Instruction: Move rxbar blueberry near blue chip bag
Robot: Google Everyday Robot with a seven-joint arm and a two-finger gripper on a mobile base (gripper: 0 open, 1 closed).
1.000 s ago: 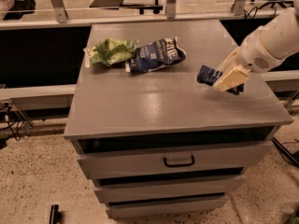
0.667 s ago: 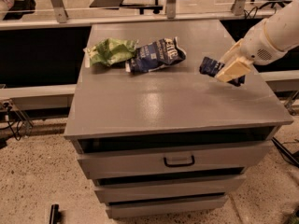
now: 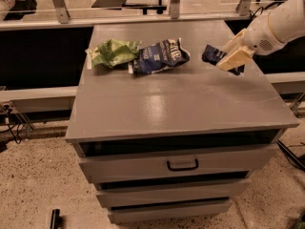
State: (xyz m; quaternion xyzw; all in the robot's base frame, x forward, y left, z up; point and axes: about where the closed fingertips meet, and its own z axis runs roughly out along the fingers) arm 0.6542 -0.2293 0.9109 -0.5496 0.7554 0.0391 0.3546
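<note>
I will release the rxbar blueberry on the cabinet top beside the blue chip bag (image 3: 203,67), opposite the green bag.
The rxbar blueberry (image 3: 211,54), a small flat dark blue wrapper, is held in my gripper (image 3: 228,57) above the right part of the grey cabinet top (image 3: 181,104). The gripper's pale fingers (image 3: 234,57) are shut on the bar, whose left end sticks out towards the bags. The blue chip bag (image 3: 159,56), large, wrinkly and dark blue with white lettering, lies at the back middle of the top, a short way to the left of the bar. My white arm (image 3: 281,23) comes in from the upper right.
A light green bag (image 3: 113,52) lies against the blue chip bag's left side. The cabinet has several drawers below, the top one with a black handle (image 3: 182,165). Metal frame posts (image 3: 59,4) stand behind the cabinet.
My gripper has carried the bar up off the top and towards the back and left, closer to the blue chip bag. The two bags have not moved.
</note>
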